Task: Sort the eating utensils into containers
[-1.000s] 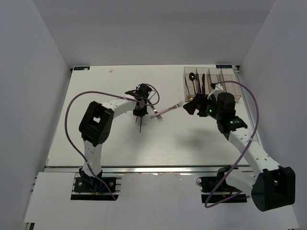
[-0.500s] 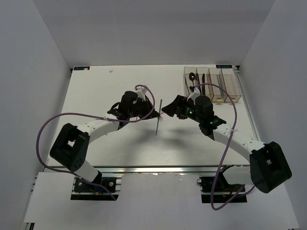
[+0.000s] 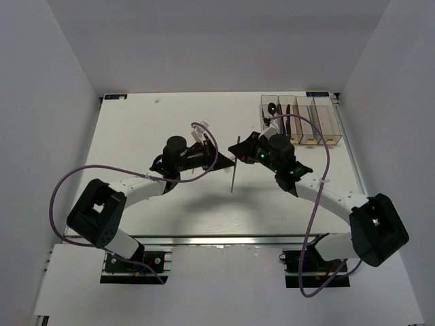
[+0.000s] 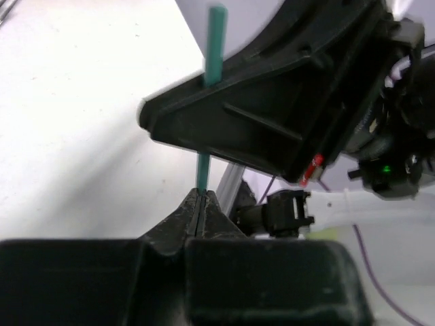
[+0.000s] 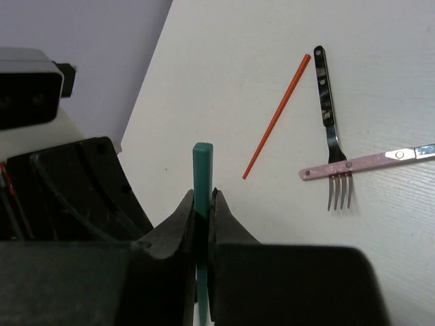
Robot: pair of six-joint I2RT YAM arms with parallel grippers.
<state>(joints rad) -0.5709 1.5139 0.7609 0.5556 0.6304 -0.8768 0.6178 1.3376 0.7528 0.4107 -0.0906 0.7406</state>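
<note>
The green chopstick will go down from my right gripper into the clear bin (image 3: 306, 122) between the knives and the empty bin.
A green chopstick (image 3: 232, 178) is held nearly level above the middle of the table, between both grippers. My right gripper (image 5: 202, 197) is shut on the green chopstick (image 5: 202, 170) near its thick end. My left gripper (image 4: 202, 193) has its jaws pressed on the middle of the green chopstick (image 4: 216, 41). On the table below lie an orange chopstick (image 5: 275, 119), a dark-handled fork (image 5: 328, 129) and a pink-handled utensil (image 5: 353, 165) across it. The containers (image 3: 325, 121), a row of clear bins, stand at the back right with a black spoon (image 3: 272, 109) in the leftmost.
The two grippers nearly touch; the right gripper's black finger (image 4: 272, 122) fills the left wrist view. Purple cables loop over both arms. White walls close in the table on three sides.
Both arms swung toward the table's middle. The left carried the green chopstick there, and the right gripper went from wide open to shut on it.
</note>
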